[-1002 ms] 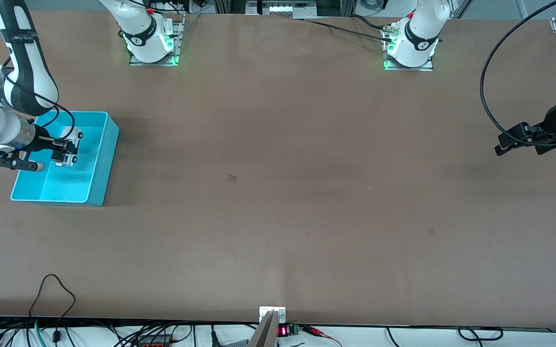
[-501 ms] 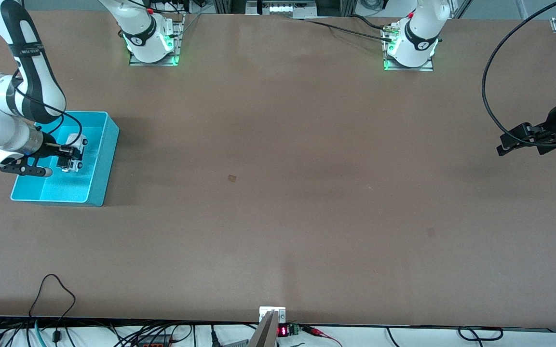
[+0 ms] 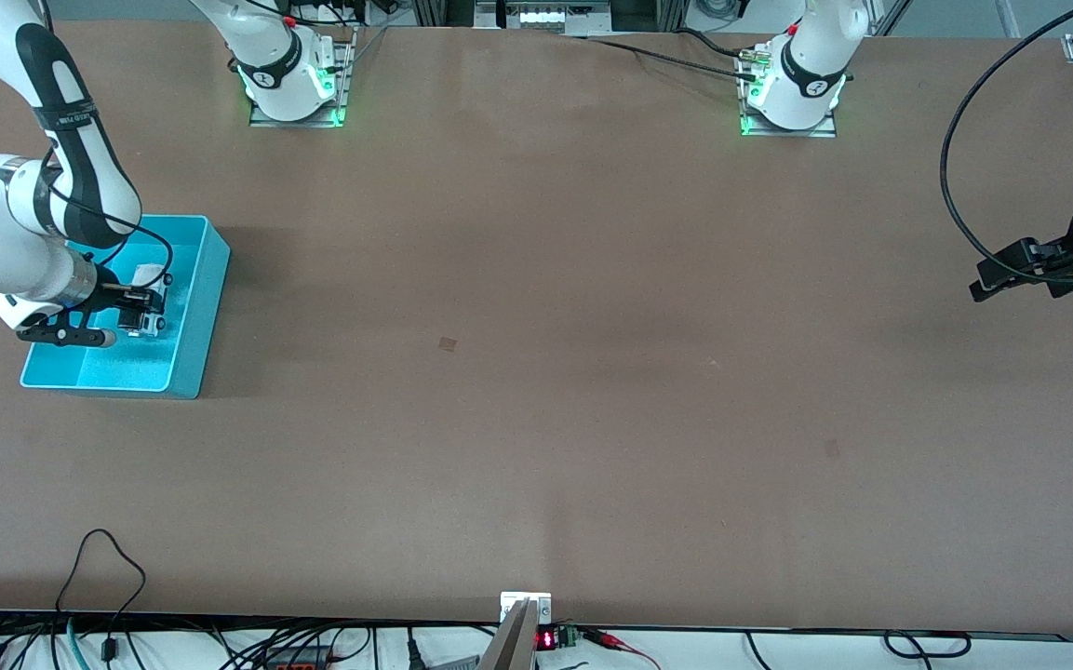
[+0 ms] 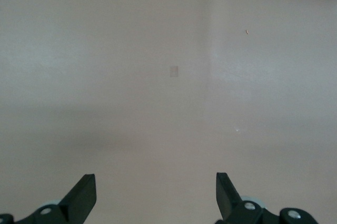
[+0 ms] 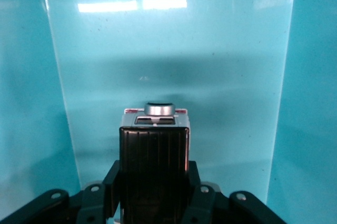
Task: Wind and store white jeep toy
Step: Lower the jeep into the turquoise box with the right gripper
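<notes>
My right gripper needs to set the white jeep toy down on the turquoise bin's bottom point(image 3: 165, 301) point(image 5: 150, 174), toward the bin's side that faces the middle of the table.
The white jeep toy point(image 3: 154, 322) hangs inside the turquoise bin point(image 3: 211, 279), with my right gripper point(image 3: 138, 309) shut on it. In the right wrist view the jeep toy point(image 5: 154, 145) shows its black ribbed roof and a silver knob, clamped between the two black fingers point(image 5: 112, 183) of my right gripper point(image 5: 153, 184). Whether it touches the bin's floor point(image 5: 174, 61) I cannot tell. My left gripper point(image 3: 985, 277) waits open over the table's edge at the left arm's end. In its wrist view, only bare table lies between the spread fingers of my left gripper point(image 4: 154, 190).
The bin stands near the table's edge at the right arm's end. A black cable point(image 3: 955, 177) loops above the table by the left arm. Both arm bases point(image 3: 294, 84) stand along the table's edge farthest from the front camera.
My right gripper has gone lower into the bin with the jeep toy, drifting a little toward the front camera. My left gripper has slid slightly outward toward the table's end.
</notes>
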Robot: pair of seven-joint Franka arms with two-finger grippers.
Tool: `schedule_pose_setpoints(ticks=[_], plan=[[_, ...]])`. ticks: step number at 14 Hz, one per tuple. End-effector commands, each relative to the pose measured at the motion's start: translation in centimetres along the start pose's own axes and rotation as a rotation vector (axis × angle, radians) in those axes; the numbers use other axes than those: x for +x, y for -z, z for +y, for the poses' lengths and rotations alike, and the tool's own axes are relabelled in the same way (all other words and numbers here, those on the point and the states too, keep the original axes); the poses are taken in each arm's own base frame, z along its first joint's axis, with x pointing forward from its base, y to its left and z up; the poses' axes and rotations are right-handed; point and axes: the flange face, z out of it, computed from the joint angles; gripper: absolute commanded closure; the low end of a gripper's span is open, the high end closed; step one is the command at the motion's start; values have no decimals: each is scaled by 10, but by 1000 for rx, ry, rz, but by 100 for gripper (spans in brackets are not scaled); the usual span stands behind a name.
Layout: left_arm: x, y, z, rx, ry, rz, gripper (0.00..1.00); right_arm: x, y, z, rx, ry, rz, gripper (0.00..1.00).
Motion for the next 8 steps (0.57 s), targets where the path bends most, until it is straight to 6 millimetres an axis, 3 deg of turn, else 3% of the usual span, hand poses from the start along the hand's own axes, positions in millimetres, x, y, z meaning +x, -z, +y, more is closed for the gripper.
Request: schedule_pose_setpoints(ticks=[1,6,8], plan=[[-3,6,4,-8,-3,0,0,-7,-3,4,-8,5,2,99],[-4,8,10,-1,-23,2,0,-10,-11,2,-6,22,-15,98],[-4,8,12,1,-28,3,0,-10,-15,0,-4,26,-23,92]])
